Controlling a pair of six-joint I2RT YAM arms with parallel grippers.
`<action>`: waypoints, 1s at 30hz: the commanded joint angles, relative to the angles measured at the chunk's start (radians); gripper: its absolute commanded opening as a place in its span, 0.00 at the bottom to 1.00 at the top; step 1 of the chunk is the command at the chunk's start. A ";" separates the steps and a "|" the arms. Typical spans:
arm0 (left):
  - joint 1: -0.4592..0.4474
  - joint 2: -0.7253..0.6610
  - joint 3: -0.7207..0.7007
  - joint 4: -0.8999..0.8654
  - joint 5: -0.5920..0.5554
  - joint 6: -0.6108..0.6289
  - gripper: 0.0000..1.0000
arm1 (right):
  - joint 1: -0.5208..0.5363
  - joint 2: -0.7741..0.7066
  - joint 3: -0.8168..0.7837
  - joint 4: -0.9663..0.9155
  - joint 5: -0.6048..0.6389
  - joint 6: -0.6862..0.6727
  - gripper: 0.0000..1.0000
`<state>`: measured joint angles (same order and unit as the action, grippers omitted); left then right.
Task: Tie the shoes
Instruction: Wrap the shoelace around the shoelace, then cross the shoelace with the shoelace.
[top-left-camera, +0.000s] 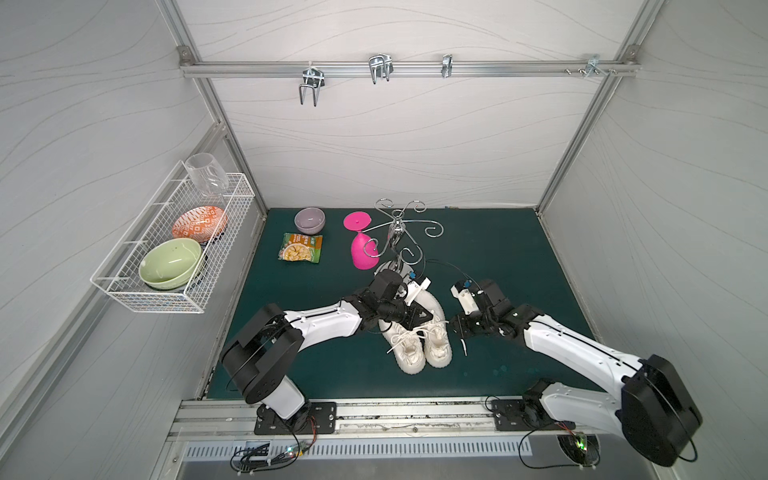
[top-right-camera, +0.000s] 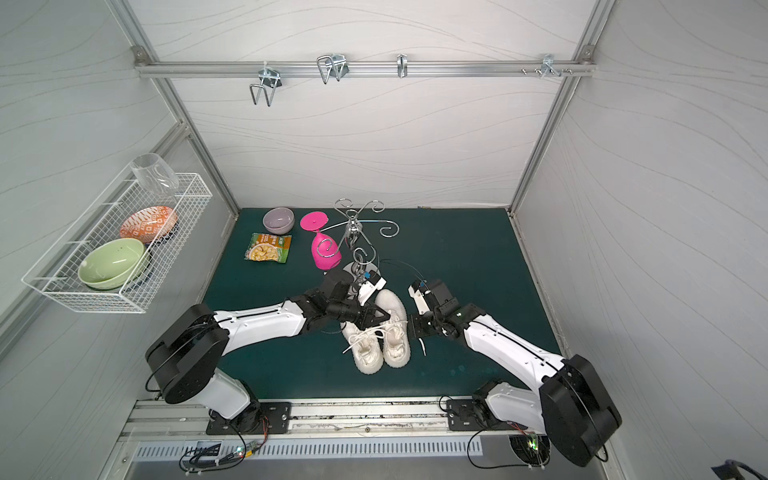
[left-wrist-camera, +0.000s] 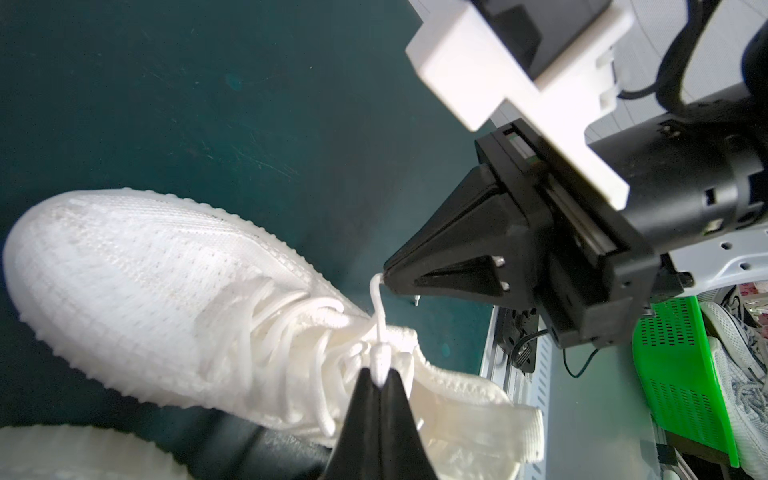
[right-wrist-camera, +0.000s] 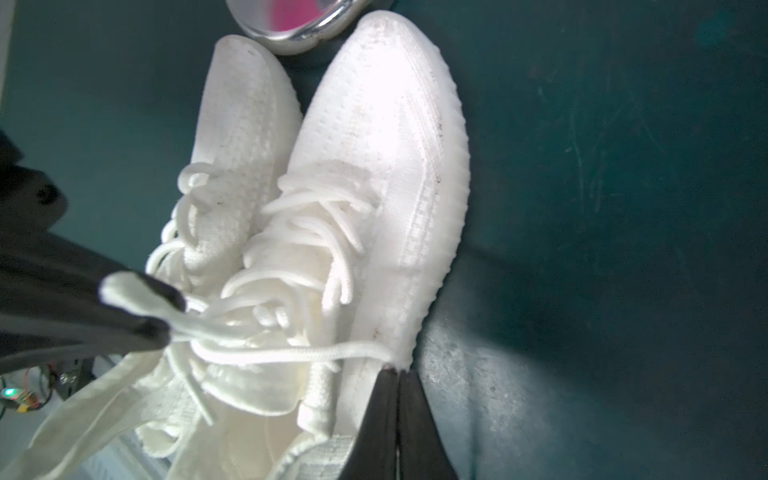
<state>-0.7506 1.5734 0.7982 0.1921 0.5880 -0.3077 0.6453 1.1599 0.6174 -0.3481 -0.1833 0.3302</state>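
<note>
My right gripper is holding the taut lace strand past the shoe's edge, far from the lace's bight, so I will open it and take the lace strand nearer the lacing (right-wrist-camera: 264, 354).
The shoes, two cream-white knit sneakers (top-left-camera: 409, 357) (top-left-camera: 438, 349), stand side by side mid-mat in both top views (top-right-camera: 368, 357), toes toward the back wall. My left gripper (top-left-camera: 433, 318) (left-wrist-camera: 380, 374) hovers over their lacing and is shut on a white lace bight (left-wrist-camera: 381, 359). My right gripper (top-left-camera: 451, 322) (right-wrist-camera: 398, 370) sits just right of the right-hand shoe (right-wrist-camera: 386, 145), shut on a lace strand (right-wrist-camera: 311, 353) drawn taut across that shoe. In the left wrist view, the lace rises to the right gripper's tip (left-wrist-camera: 384, 274). A loose lace end (top-left-camera: 463, 347) hangs below it.
A pink wine glass (top-left-camera: 361, 253) stands upside down just behind the shoes, beside a chrome hook stand (top-left-camera: 397, 232). A purple bowl (top-left-camera: 309, 219) and a snack bag (top-left-camera: 300, 247) sit at the back left. On the left wall, a wire basket (top-left-camera: 153, 305) holds bowls and a glass.
</note>
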 joint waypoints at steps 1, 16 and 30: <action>0.000 0.009 0.030 0.035 -0.008 0.006 0.00 | -0.010 -0.032 -0.006 0.039 -0.112 -0.029 0.27; 0.007 0.036 0.045 0.067 0.042 -0.021 0.00 | -0.179 0.031 -0.100 0.333 -0.509 -0.074 0.63; 0.015 0.035 0.045 0.046 0.019 -0.033 0.00 | -0.182 0.047 -0.119 0.333 -0.568 -0.075 0.29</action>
<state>-0.7429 1.6016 0.8040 0.2119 0.6083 -0.3344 0.4686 1.2263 0.5030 -0.0086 -0.7208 0.2642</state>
